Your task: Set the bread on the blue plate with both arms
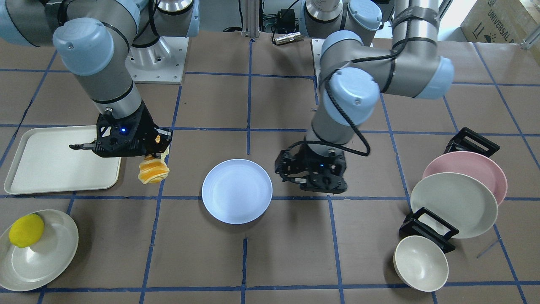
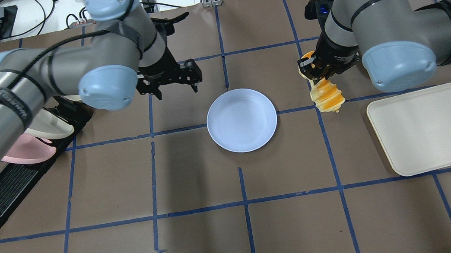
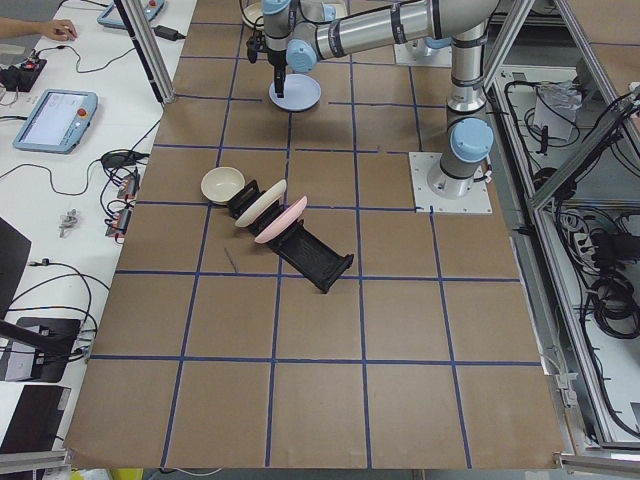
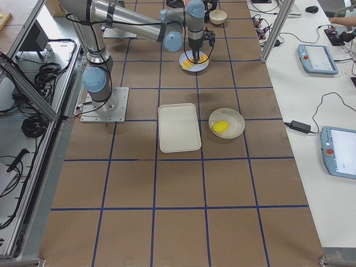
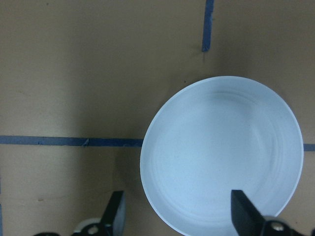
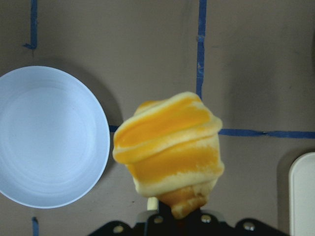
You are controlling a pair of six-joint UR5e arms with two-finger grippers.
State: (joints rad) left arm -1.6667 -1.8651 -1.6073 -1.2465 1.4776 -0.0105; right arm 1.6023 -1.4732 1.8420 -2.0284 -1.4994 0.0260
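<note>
Next, my right gripper lets go of the bread on the blue plate's half nearer the cream tray [image 1: 225,188] [image 6: 62,145].
The bread [image 1: 152,169], a pale roll with orange stripes, hangs from my right gripper [image 1: 160,145], which is shut on its upper end and holds it above the table. It also shows in the overhead view [image 2: 326,96] and in the right wrist view [image 6: 170,147]. The blue plate [image 1: 237,191] lies empty at the table's middle, between the two grippers [image 2: 242,120]. The bread is beside the plate, not over it. My left gripper [image 1: 310,179] is open and empty, raised at the plate's other side. Its fingers [image 5: 243,219] stand wide apart over bare table.
A cream tray [image 1: 55,169] lies beyond the right gripper. A yellow lemon [image 1: 26,230] sits on a cream plate [image 1: 46,261]. A black rack holds a pink plate [image 1: 464,169] and a cream plate [image 1: 453,204]; a cream bowl [image 1: 419,262] stands beside it.
</note>
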